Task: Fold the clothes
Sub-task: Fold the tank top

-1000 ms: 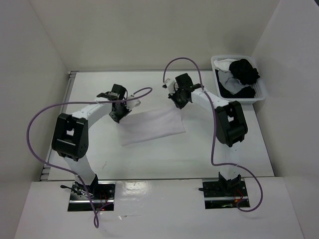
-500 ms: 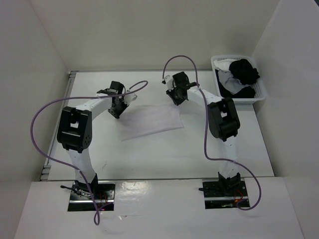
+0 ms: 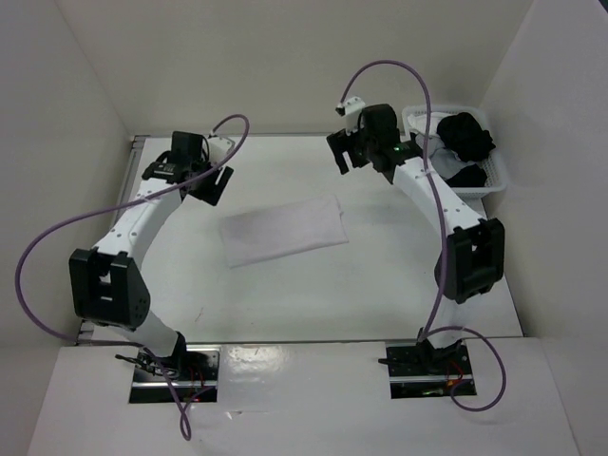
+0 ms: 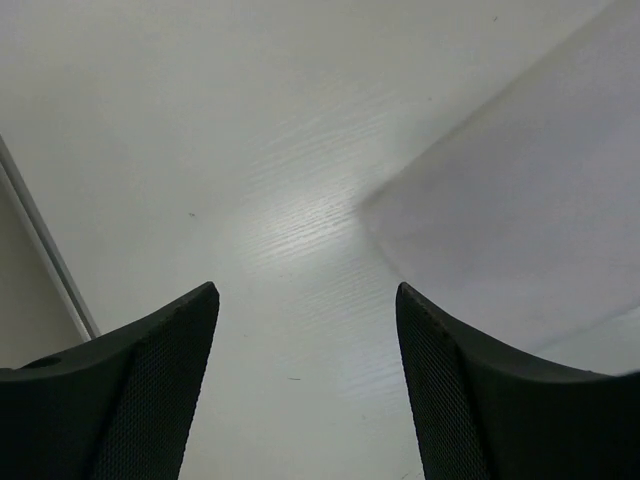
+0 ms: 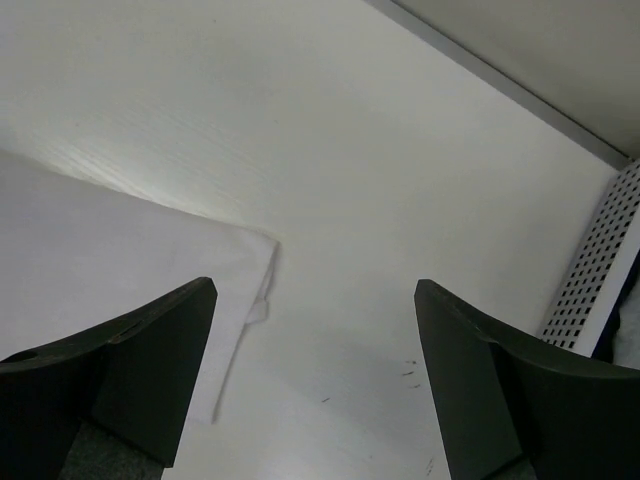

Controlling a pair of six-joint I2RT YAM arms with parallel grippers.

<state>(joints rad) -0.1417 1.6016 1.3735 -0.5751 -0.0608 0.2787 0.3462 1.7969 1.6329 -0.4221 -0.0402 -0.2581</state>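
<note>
Next, I lower my left gripper toward the white garment, close it empty and bring its shut tips to the garment's nearest short edge [image 3: 226,239] [image 4: 424,281].
The clothes [image 3: 283,231] are one white garment lying flat on the table as a folded rectangle, mid-table. My left gripper [image 3: 211,179] hangs open above the table, behind and left of the garment's far left corner, with nothing between its fingers. In the left wrist view the left gripper [image 4: 305,292] frames bare table, and the garment [image 4: 520,220] lies to the right. My right gripper [image 3: 344,158] is open and empty, raised behind the garment's far right corner. Under the right gripper [image 5: 312,286] the garment's corner [image 5: 120,250] shows at the left.
A white lattice basket [image 3: 499,180] stands at the back right, holding black and white clothes; its wall [image 5: 600,270] shows at the right of the right wrist view. White walls enclose the table on the left, back and right.
Both grippers opened and let go of the garment's far edge. The left arm swung back and left, the right arm rose back and right. The garment now lies flat.
</note>
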